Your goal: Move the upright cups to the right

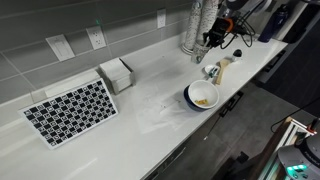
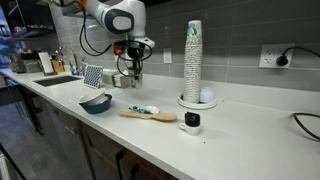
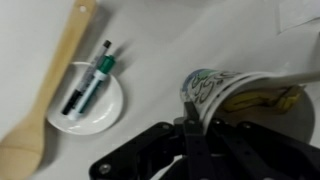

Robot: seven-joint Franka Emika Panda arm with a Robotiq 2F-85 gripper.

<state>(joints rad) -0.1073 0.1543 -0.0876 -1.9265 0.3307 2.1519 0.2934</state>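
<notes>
Next, my gripper sets the small pale cup down on the counter (image 1: 223, 52), in between the tall stack and the small black object, and lets go of it there.
My gripper (image 3: 190, 125) is shut on the rim of a small pale cup with a green pattern (image 3: 215, 85) and holds it tilted in the air. In both exterior views the gripper (image 1: 213, 38) (image 2: 128, 72) hangs above the white counter, behind the blue-rimmed bowl (image 2: 96, 102) (image 1: 202, 95). In the wrist view something yellow lies inside the cup. The cup is visible at the gripper's tip in the exterior views.
A small white plate with markers (image 3: 88, 95) (image 2: 143, 110) and a wooden spoon (image 3: 45, 90) (image 2: 150, 116) lie nearby. A tall stack of white cups (image 2: 193, 60) (image 1: 192, 30) stands by the wall. A patterned mat (image 1: 70, 110) and a white holder (image 1: 116, 73) sit further along.
</notes>
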